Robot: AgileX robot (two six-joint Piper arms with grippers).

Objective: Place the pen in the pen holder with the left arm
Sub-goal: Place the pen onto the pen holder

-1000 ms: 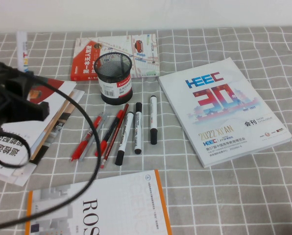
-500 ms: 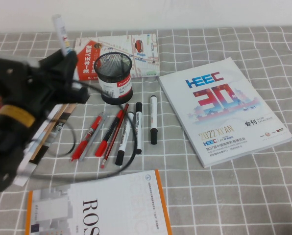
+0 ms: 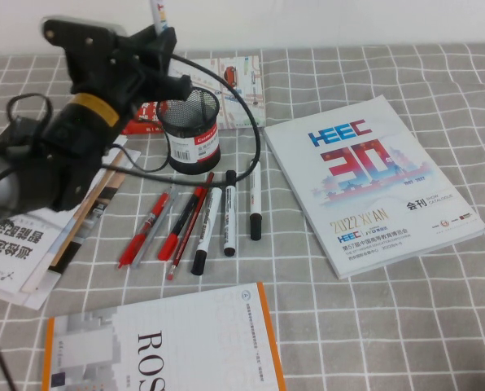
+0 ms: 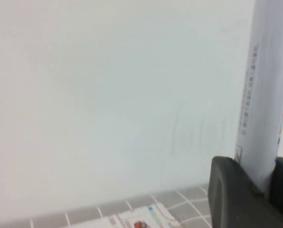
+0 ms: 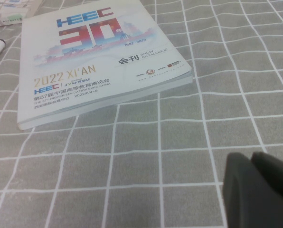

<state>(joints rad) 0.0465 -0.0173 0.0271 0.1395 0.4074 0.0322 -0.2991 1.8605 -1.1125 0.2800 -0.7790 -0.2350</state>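
Note:
I need to lower the white pen, now upright well above the holder's rim, and then release it with my left gripper into the black mesh pen holder [image 3: 203, 106], in front of the map booklet.
My left arm [image 3: 80, 138], black with a yellow ring, reaches in from the left. Its gripper [image 3: 163, 39] is shut on the white pen [image 3: 159, 13], which stands upright and runs off the top of the high view. The gripper is just left of and above the rim of the black mesh pen holder [image 3: 190, 130]. In the left wrist view the pen's white barrel [image 4: 267, 95] stands between the dark fingers [image 4: 231, 194] of the left gripper [image 4: 268, 183]. My right gripper [image 5: 255, 190] is shut and empty low over the cloth, out of the high view.
Several black-capped white markers [image 3: 229, 213] and red pens [image 3: 149, 230] lie in front of the holder. A HEEC catalogue [image 3: 369, 179] lies to the right, a map booklet [image 3: 241, 81] behind the holder, stacked books [image 3: 31, 236] at left, and an orange-edged book [image 3: 161, 342] in front.
My left arm has swung up and to the right with the pen, from the left edge to just beside the holder's rim.

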